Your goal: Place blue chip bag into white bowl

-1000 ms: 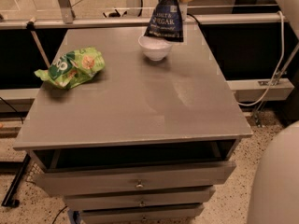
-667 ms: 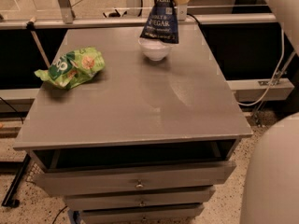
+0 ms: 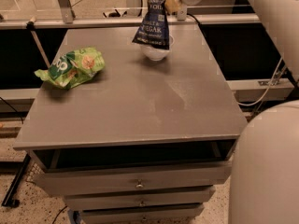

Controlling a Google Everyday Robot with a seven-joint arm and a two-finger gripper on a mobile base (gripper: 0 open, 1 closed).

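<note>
The blue chip bag is to go to the white bowl. Next, my gripper lets go of it at the white bowl's rim (image 3: 149, 45) facing the green snack bag.
The blue chip bag (image 3: 153, 24) hangs upright at the top middle of the camera view, navy with white lettering. My gripper (image 3: 169, 0) holds it by its top edge. The bag's lower edge hangs directly over the white bowl (image 3: 155, 52), covering the bowl's upper part; I cannot tell if it touches the rim. The bowl stands on the far middle of the grey cabinet top (image 3: 140, 106). My white arm (image 3: 271, 17) comes in from the upper right.
A bright green snack bag (image 3: 71, 67) lies crumpled on the left of the cabinet top. Drawers (image 3: 138, 183) with small knobs are below the front edge. A rail (image 3: 93, 21) runs behind the cabinet. My white base (image 3: 266, 167) fills the lower right.
The bag and gripper have shifted a little left, and the bag now hangs over the bowl, hiding more of it. The green bag has not moved.
</note>
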